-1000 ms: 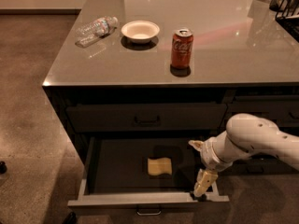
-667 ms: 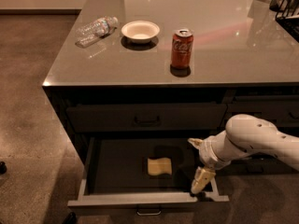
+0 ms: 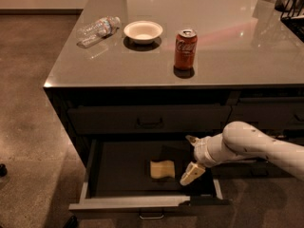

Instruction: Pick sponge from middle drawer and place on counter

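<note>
The end of the pale-yellow sponge (image 3: 172, 169) nearest the white arm, inside the open middle drawer, will be gripped by my gripper.
The pale-yellow sponge (image 3: 162, 169) lies flat on the dark floor of the open middle drawer (image 3: 128, 204), near its centre. My gripper (image 3: 191, 157) is inside the drawer, just right of the sponge, and is not touching it. It is open and empty, with one cream fingertip (image 3: 192, 174) low beside the sponge and the other farther back. The white arm reaches in from the right. The glossy grey counter (image 3: 223, 56) spans the top of the cabinet.
On the counter stand a red soda can (image 3: 185, 49), a white bowl (image 3: 143, 31) and a clear plastic bottle (image 3: 98, 29) lying on its side. A shut dark drawer front (image 3: 148, 119) sits above the open drawer. A dark rack (image 3: 290, 6) is at the far right.
My gripper has moved left and slightly deeper into the drawer, closer to the sponge. The sponge has not moved.
</note>
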### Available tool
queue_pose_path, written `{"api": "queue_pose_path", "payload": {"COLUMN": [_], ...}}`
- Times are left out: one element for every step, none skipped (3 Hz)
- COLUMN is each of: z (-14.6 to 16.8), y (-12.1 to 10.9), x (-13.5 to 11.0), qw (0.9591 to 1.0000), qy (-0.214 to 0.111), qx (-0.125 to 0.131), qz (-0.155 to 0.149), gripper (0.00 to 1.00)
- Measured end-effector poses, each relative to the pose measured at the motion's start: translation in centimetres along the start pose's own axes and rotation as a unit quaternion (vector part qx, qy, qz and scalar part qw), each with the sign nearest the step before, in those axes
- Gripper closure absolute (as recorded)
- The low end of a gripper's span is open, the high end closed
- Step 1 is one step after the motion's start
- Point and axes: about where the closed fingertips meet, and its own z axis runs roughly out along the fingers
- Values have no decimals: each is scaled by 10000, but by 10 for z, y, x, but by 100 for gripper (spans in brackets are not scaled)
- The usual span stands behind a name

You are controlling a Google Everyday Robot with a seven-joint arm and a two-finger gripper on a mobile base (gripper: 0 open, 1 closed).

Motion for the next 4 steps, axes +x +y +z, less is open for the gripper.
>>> {"api": "queue_pose_path", "payload": {"z": [36,68,103,135], "y": [-13,-21,-22,-21], "x": [12,30,40,44], "qw": [9993,9977,9973,9969], "qy": [-136,-247,-346,-490], "qx": [33,-31,-181,-299], "qz": [355,633,618,535], "gripper": [0,0,6,5]}}
